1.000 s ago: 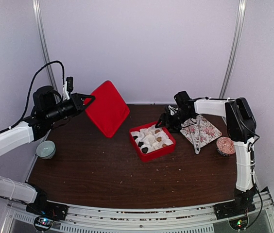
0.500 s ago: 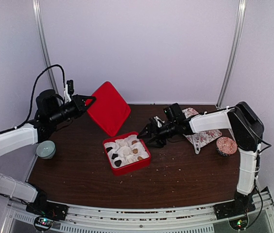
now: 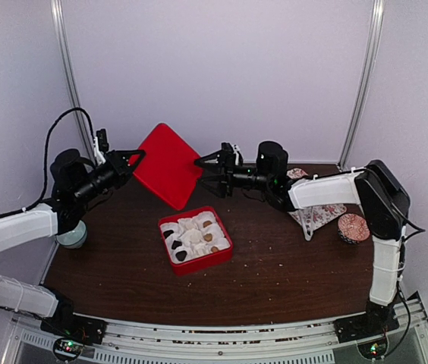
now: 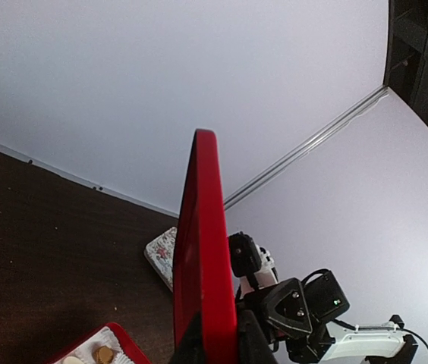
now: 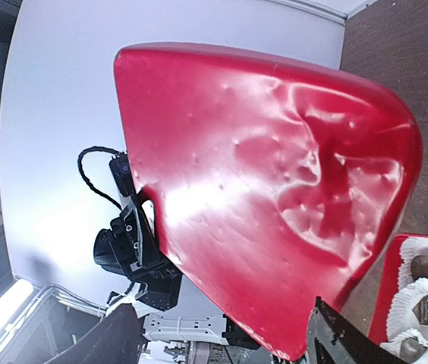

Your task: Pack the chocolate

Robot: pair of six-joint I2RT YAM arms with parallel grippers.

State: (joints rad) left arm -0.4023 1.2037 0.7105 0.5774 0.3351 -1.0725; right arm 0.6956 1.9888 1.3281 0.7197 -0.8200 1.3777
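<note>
The red lid's broad side faces the open fingers of the robot's right gripper, so that gripper should move in and pinch the lid's free edge [image 3: 196,175] before covering the box.
The chocolate [image 3: 180,255], dark and tan lumps in white paper cups, lies in a red box [image 3: 224,250] at mid-table. One tan lump [image 4: 105,354] shows in the left wrist view and three dark ones in the right wrist view. My left gripper [image 3: 133,158] is shut on the left corner of a red lid [image 3: 167,165] and holds it up on edge above the table's back. That lid [image 4: 202,250] stands edge-on between the left gripper's [image 4: 218,347] fingers. My right gripper [image 3: 206,168] is open at the lid's right corner. The lid [image 5: 275,182] fills most of the right wrist view, its low corner between the fingers [image 5: 115,341].
A floral patterned cloth [image 3: 316,206] lies at the back right, with a round pinkish-brown bowl [image 3: 352,227] beside it. A small pale green bowl [image 3: 70,236] sits at the left edge, partly behind my left arm. Crumbs dot the dark brown table [image 3: 290,280].
The red box has slid left toward the table's middle, pushed by my right gripper. That gripper then rose and moved left to the lid's right corner. The left gripper with the lid barely shifted.
</note>
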